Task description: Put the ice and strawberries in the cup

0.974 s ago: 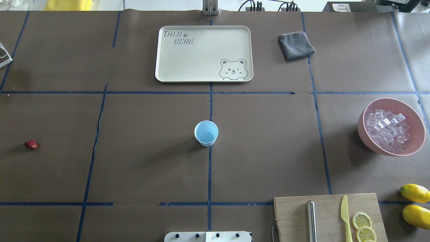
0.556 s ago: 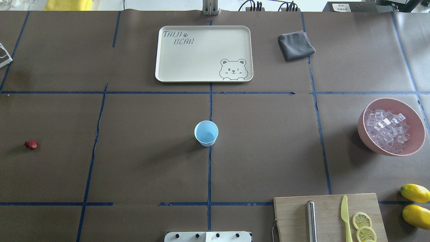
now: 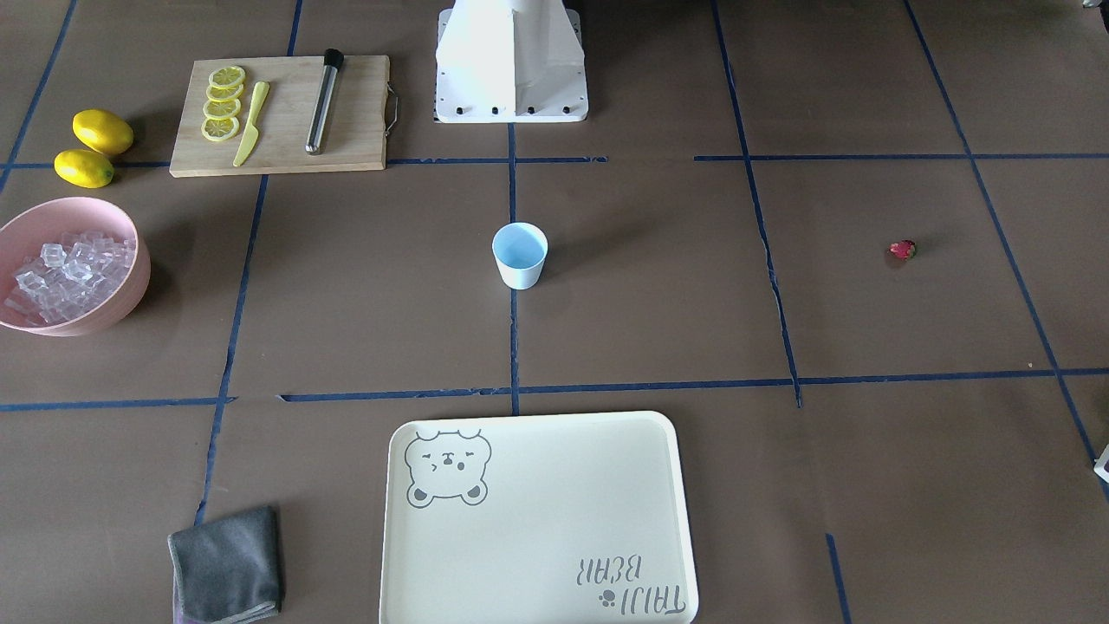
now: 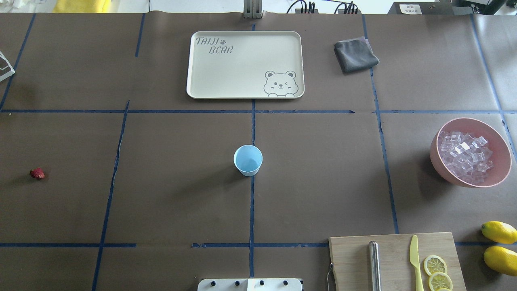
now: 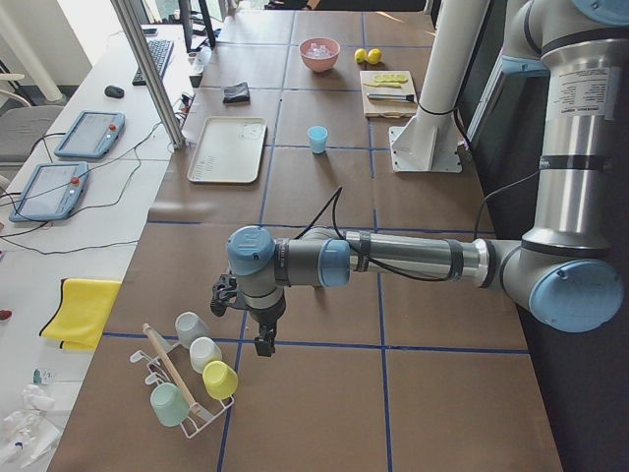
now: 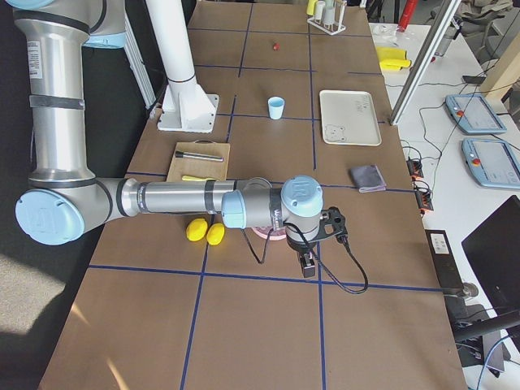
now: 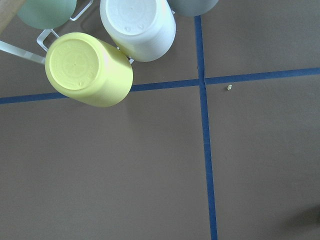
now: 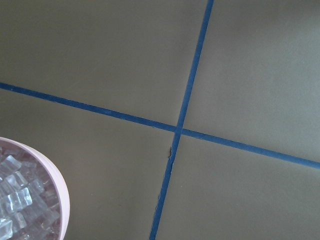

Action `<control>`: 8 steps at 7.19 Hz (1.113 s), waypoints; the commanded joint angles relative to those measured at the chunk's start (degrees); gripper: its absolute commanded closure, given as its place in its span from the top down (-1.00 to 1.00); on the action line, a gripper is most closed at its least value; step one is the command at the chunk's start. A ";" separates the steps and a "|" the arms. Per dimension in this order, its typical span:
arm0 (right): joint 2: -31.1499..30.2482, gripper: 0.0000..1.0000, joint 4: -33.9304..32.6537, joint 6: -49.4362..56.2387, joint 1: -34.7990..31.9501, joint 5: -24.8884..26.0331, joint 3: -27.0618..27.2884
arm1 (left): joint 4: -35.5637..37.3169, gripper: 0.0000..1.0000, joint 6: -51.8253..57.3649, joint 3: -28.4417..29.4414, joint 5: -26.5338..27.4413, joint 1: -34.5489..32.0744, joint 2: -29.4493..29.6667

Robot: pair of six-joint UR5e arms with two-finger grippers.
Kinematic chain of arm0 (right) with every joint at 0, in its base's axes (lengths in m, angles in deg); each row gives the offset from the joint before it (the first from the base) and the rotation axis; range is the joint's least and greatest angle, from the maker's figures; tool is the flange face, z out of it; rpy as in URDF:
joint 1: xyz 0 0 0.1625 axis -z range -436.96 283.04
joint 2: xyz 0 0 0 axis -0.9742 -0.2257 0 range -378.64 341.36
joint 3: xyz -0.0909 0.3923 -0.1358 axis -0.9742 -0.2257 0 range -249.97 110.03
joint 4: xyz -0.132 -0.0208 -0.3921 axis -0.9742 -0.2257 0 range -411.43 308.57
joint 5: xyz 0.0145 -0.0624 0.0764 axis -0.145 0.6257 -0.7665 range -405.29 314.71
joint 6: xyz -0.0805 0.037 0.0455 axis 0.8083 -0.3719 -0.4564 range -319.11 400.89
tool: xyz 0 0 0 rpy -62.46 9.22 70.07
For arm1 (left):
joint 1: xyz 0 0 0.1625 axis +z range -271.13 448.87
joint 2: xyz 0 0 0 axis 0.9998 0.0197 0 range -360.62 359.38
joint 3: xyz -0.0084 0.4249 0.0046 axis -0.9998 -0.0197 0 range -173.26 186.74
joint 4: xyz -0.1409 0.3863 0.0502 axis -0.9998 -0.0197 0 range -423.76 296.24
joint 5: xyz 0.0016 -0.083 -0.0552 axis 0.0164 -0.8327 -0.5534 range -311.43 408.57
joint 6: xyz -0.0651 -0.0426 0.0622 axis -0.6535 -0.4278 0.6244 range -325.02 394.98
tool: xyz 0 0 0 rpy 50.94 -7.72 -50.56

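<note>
Next, my right gripper closes on the ice cube (image 3: 30, 281) (image 8: 19, 200) on top of the pile in the pink bowl, toward the side away from the cup.
The cup (image 4: 248, 160) (image 3: 520, 254), pale blue outside and inside, stands upright and empty at the table's middle. One small red strawberry (image 4: 37, 173) lies far to the left. The ice (image 4: 466, 155) is piled in a pink bowl (image 4: 435, 157) at the right edge. My left gripper (image 5: 263, 344) hangs beside a cup rack, well away from the strawberry. My right gripper (image 6: 307, 266) hovers just past the pink bowl; its wrist view catches the ice (image 8: 20, 200). Both grippers show only in the side views, so I cannot tell their state.
A cream tray (image 4: 194, 64) and a grey cloth (image 4: 355, 54) lie at the far side. A cutting board (image 4: 351, 258) with a yellow knife (image 4: 415, 258), lemon slices and a metal rod sits near the base, with two lemons (image 4: 500, 246) beside it. Rack cups (image 7: 90, 67) sit under the left wrist.
</note>
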 commanded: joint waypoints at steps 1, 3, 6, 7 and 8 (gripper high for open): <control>-0.60 0.98 0.17 -6.48 3.12 -2.54 3.95 | -0.04 1.00 0.07 -0.33 -0.11 0.10 -0.13; -4.81 0.97 0.43 -18.11 9.44 1.65 14.05 | -0.04 1.00 0.15 -0.59 -0.11 0.10 -0.30; -4.38 0.64 3.05 -17.54 17.18 7.29 14.61 | -0.22 1.00 0.15 -0.60 -0.11 0.10 -0.39; -4.30 0.41 3.50 -15.10 18.59 7.39 14.53 | -0.22 1.00 0.15 -0.60 -0.11 0.10 -0.39; -4.30 0.36 3.42 -11.07 19.22 7.22 14.09 | -0.22 1.00 0.15 -0.60 -0.11 0.10 -0.39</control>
